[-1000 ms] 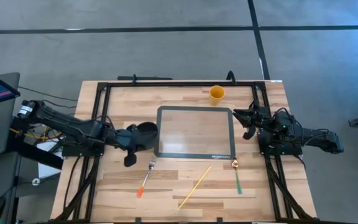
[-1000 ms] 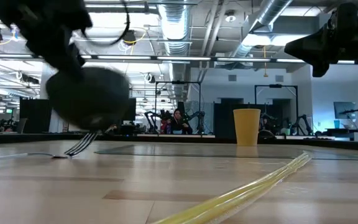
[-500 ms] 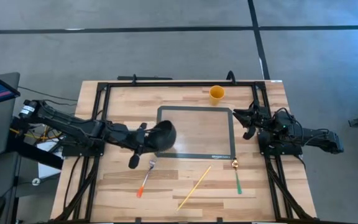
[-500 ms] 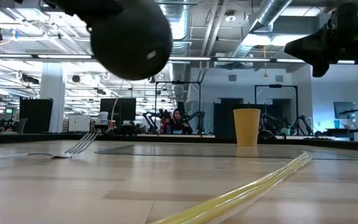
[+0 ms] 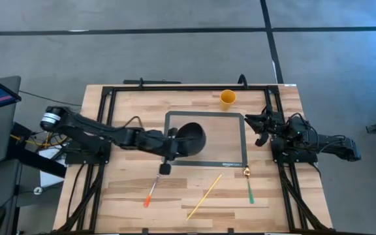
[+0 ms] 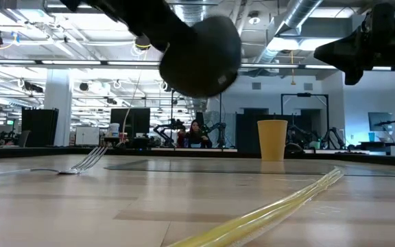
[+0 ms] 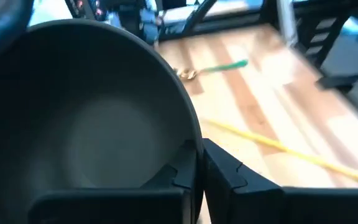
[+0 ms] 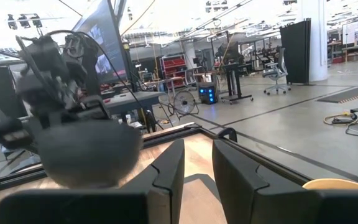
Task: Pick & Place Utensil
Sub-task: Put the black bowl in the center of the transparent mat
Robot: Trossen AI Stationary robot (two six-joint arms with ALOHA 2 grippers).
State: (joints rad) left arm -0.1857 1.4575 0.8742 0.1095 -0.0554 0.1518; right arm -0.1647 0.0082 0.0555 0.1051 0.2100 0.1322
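I will set the dark round bowl down near the middle of the dark-framed mat (image 5: 197, 141) with my left gripper. The bowl now hangs over that mat.
A dark round bowl (image 5: 192, 138) hangs in the air over the dark-framed mat (image 5: 240, 134). My left gripper (image 5: 172, 147) is shut on it; in the low view the bowl (image 6: 201, 55) is well above the table. An orange-handled fork (image 5: 152, 188), a yellow stick (image 5: 204, 196) and a green-handled spoon (image 5: 248, 186) lie flat on the wood near the table's near edge. My right gripper (image 5: 260, 128) waits at the mat's right side, its fingers a little apart (image 8: 197, 168) and touching nothing. My left gripper pinches the bowl's rim (image 7: 194, 140) on its left, near side. One finger (image 7: 180, 169) is inside the bowl and the other (image 7: 224, 174) is outside its wall. The fingers come about level from the table's left. The bowl is lifted clear and sits roughly upright (image 8: 86, 155).
A yellow cup (image 5: 227, 98) stands at the far edge beyond the mat. Black frame rails (image 5: 175, 87) run along the far, left and right sides. Bare wood lies between the mat and the utensils.
My left arm has reached toward the table's right and risen. It carried the bowl from low beside the mat's left edge to a spot over the mat, higher above the table. The gripper has turned with the bowl and stayed shut on its rim.
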